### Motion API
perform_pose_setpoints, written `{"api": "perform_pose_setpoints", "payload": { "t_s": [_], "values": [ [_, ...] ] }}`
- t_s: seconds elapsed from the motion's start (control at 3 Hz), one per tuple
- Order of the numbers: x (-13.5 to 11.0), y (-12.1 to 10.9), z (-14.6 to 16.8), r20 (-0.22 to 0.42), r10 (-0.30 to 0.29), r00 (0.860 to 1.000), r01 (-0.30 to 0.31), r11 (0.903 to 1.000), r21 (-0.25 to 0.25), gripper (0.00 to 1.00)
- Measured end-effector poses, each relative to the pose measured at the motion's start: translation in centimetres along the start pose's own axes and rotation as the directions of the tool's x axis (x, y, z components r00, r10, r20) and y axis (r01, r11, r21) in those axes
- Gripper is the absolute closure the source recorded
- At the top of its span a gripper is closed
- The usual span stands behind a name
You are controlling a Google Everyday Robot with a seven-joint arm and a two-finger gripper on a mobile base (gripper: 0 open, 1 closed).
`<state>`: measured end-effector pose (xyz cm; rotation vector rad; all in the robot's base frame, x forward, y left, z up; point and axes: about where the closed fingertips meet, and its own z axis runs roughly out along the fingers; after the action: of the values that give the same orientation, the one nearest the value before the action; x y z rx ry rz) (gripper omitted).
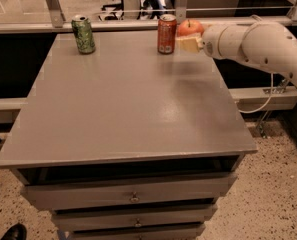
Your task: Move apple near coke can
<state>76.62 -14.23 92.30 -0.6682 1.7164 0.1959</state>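
Observation:
My gripper will let go of the apple on the table [189,44] beside the coke can, facing away from the green can.
The red-orange apple [190,27] is held in my gripper [187,36] at the back right of the table, just right of the coke can [166,34] and close to it. A pale finger [188,44] shows in front of the apple; the other finger is hidden behind it. The gripper is shut on the apple, which sits at about the height of the can's top. The coke can stands upright near the table's far edge. My white arm [253,44] reaches in from the right.
A green patterned can [83,34] stands upright at the back left of the grey table [123,114]. A metal railing [138,14] runs behind the far edge. Drawers [133,196] sit below the front edge.

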Motion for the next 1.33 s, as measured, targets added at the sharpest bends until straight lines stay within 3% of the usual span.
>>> {"api": "perform_pose_setpoints", "payload": {
  "t_s": [0.33, 0.67, 1.0, 1.33],
  "values": [
    [-0.1, -3.5, -0.3, 0.023, 0.013, 1.000, -0.013, 0.9997, 0.022, 1.00],
    [1.5, -5.8, 1.2, 0.022, 0.064, 0.998, -0.063, 0.9979, -0.011, 1.00],
    [3.4, -6.7, 2.8, 0.004, 0.121, 0.993, -0.121, 0.9900, -0.073, 1.00],
    [4.9, -6.0, 4.1, -0.018, 0.161, 0.987, -0.162, 0.9778, -0.133, 1.00]
  ]
}}
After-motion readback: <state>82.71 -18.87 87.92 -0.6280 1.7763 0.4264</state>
